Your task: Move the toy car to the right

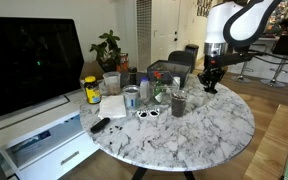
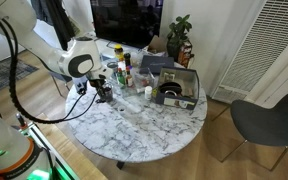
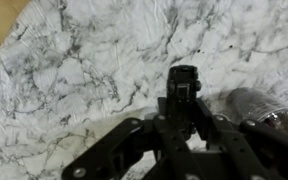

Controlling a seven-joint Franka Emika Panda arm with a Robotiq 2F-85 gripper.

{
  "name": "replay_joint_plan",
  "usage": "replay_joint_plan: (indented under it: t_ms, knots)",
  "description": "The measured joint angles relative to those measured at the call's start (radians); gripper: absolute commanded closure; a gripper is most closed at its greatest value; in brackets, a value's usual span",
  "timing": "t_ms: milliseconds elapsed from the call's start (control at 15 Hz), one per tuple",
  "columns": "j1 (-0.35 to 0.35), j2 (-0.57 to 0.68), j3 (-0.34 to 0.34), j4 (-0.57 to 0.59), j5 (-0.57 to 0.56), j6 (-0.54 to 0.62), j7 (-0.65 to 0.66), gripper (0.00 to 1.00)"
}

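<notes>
Next, the gripper releases the toy car on the white marble [image 1: 191,82] beside the black tray.
The toy car [image 3: 184,84] is small and dark, seen end-on between my fingertips in the wrist view. My gripper [image 3: 184,100] is shut on it, low over the white marble table [image 3: 74,70]. In both exterior views the gripper [image 1: 211,84] [image 2: 104,93] hangs near the table's rim. The car is too dark to pick out from the fingers there. I cannot tell whether the car touches the marble.
A clear cup stands close beside the gripper. On the table stand a glass [image 1: 178,101], a can [image 1: 132,97], a yellow-lidded jar [image 1: 91,90], sunglasses [image 1: 147,113], a remote [image 1: 100,125] and a black tray [image 2: 177,86]. A chair [image 2: 269,120] stands off the table.
</notes>
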State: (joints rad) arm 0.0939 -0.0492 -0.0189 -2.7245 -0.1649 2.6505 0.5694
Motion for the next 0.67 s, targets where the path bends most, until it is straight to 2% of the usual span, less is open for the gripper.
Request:
replay_joint_plan:
  t_ms: [133,200,467,667]
  knots:
    - [-0.006,-0.012,0.000,-0.005,0.006,0.000,-0.006,0.71]
    - [-0.005,-0.013,0.001,-0.006,0.007,0.000,-0.006,0.93]
    - [-0.043,0.000,0.013,0.025,-0.055,0.001,0.077,0.93]
    - [-0.114,0.051,-0.025,0.114,-0.041,-0.002,0.090,0.93]
